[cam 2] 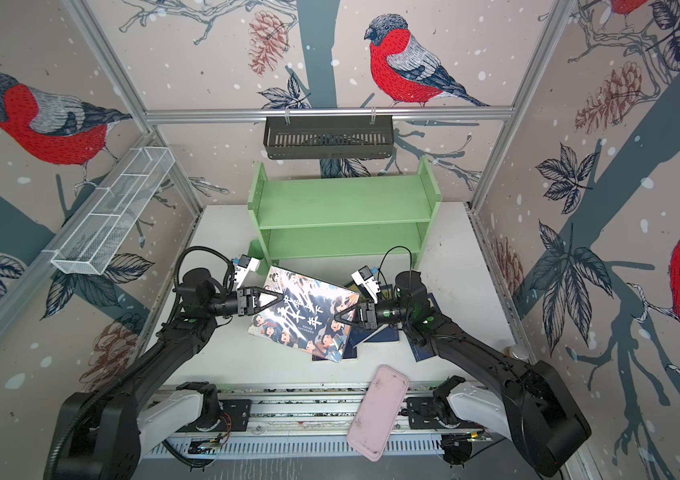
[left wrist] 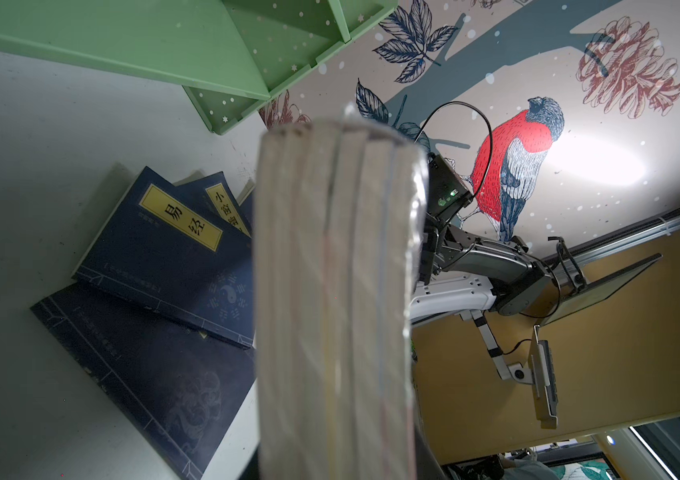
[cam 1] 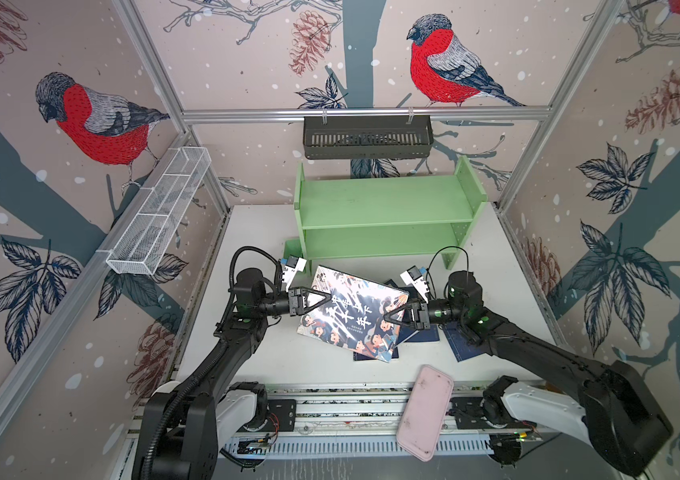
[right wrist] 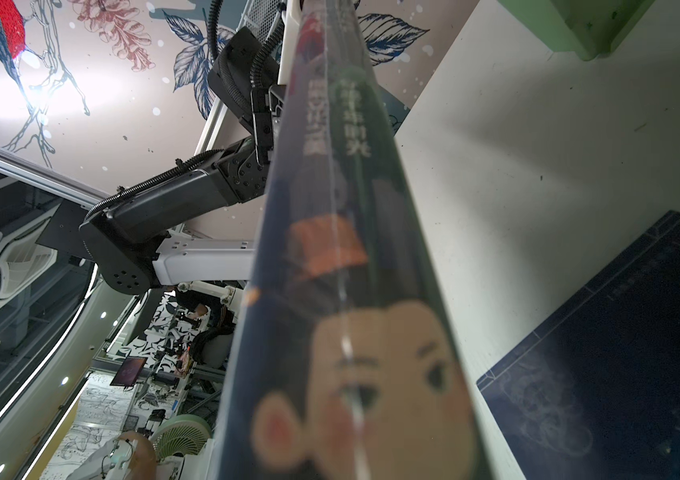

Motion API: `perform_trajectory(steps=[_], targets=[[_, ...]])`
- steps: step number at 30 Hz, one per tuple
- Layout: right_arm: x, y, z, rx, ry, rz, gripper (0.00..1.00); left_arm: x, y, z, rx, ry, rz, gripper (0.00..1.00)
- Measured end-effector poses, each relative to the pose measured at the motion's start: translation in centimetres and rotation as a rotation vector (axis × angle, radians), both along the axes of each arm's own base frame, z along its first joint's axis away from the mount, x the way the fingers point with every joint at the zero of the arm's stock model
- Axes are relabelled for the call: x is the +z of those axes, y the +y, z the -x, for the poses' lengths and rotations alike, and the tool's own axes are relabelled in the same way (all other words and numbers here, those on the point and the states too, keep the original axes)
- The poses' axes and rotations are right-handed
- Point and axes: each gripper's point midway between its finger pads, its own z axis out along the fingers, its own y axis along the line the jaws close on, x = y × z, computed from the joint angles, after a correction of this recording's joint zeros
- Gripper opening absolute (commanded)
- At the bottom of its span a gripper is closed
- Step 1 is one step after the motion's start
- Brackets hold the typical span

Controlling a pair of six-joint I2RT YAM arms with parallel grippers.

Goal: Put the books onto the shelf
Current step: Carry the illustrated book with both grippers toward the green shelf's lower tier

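Note:
The large book is slanted to the shelf, so my right gripper will take its lower corner [cam 1: 388, 354] while my left gripper levels it, before I slide it in.
The large book with cartoon figures [cam 1: 354, 316] hangs tilted above the table between both grippers in both top views. My left gripper [cam 1: 323, 298] is shut on its left edge; the left wrist view is filled by the book's page edges [left wrist: 330, 291]. My right gripper [cam 1: 390, 318] straddles the right edge, and the spine [right wrist: 350, 291] hides its fingers, so its grip is unclear. Navy-blue books with yellow labels [left wrist: 155, 257] lie overlapping on the table under and right of the large book [cam 1: 465, 343]. The light green shelf [cam 1: 384, 208] stands behind, both tiers bare.
A pink flat case [cam 1: 425, 415] lies across the table's front edge and the rail. A black slotted basket [cam 1: 367, 137] hangs on the back wall above the shelf. A white wire-mesh basket [cam 1: 159, 216] hangs on the left wall.

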Motion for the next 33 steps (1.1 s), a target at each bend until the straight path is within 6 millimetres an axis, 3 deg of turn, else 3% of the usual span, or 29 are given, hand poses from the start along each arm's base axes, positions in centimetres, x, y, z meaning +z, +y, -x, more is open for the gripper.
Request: perform_trajectory(steps=[5,10,19,22,33], targets=[[-0.5,-0.9,-1.0,-0.090,-0.017,-0.037,0.66,-0.4,1.0,-1.5,0.087,0.080,0.013,0.00],[-1.8,-1.1,-0.6,-0.135,0.025,-0.052,0.68,-0.4,1.6,-2.6,0.159,0.131,0.038,0.00],[-3.0,0.5,0.5,-0.140,0.065,-0.064,0.65,-0.1,2.1,-3.5,0.210,0.152,0.066,0.00],[-3.5,0.7,0.5,-0.154,0.082,-0.070,0.59,-0.2,2.2,-3.8,0.221,0.157,0.069,0.00],[-3.8,1.2,-0.7,-0.208,0.130,-0.102,0.22,-1.4,2.4,-4.0,0.238,0.189,0.061,0.00]])
